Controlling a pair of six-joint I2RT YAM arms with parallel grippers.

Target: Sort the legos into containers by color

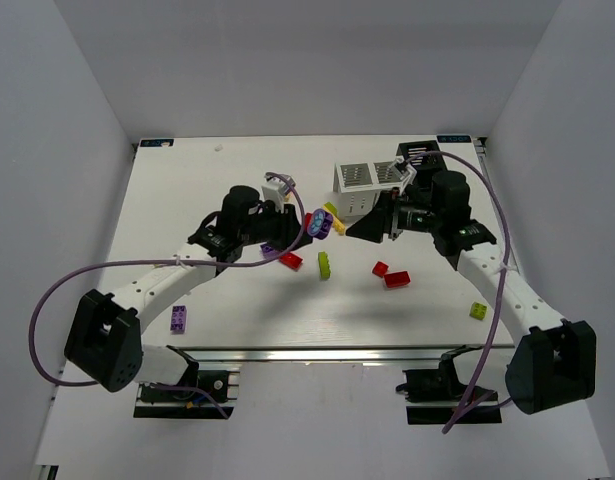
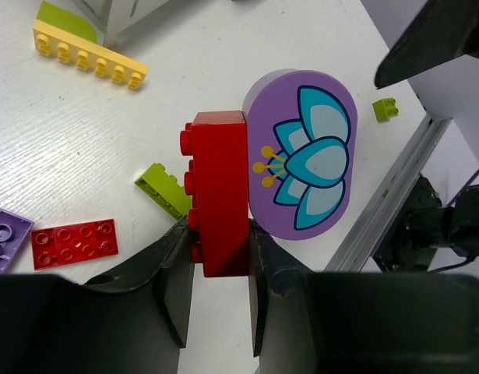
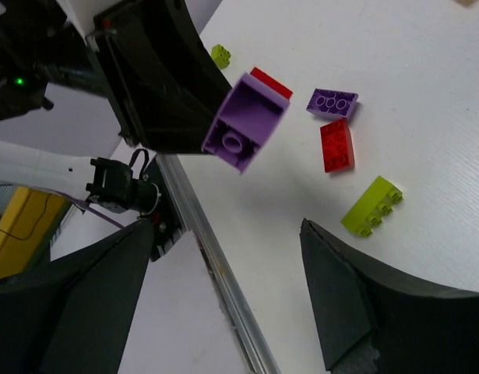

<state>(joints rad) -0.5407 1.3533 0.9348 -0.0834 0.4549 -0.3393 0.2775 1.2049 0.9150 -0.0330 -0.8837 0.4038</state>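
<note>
My left gripper has the red brick, held above the table near its middle. It will let go of it inside the white box's compartment farther from the black bin (image 1: pixel 355 176).
My left gripper (image 2: pixel 220 261) is shut on a red brick (image 2: pixel 220 202) that is stuck to a purple oval piece with a blue flower (image 2: pixel 305 152), and holds both above the table. In the top view this pair (image 1: pixel 318 222) is near the table's middle. My right gripper (image 1: pixel 365 228) is open and empty, just to the right of the pair. In the right wrist view the purple piece (image 3: pixel 245 123) hangs beyond the open jaws (image 3: pixel 223 296). The white two-compartment box (image 1: pixel 359 186) and the black bin (image 1: pixel 419 154) stand at the back right.
Loose bricks lie on the table: red (image 1: pixel 290 260), lime green (image 1: pixel 325 264), two red (image 1: pixel 390 275), small lime (image 1: pixel 478 310), purple (image 1: pixel 178 319), yellow (image 1: pixel 334 214) by the white box. The table's front rail (image 3: pixel 216 265) runs well in front of my right gripper.
</note>
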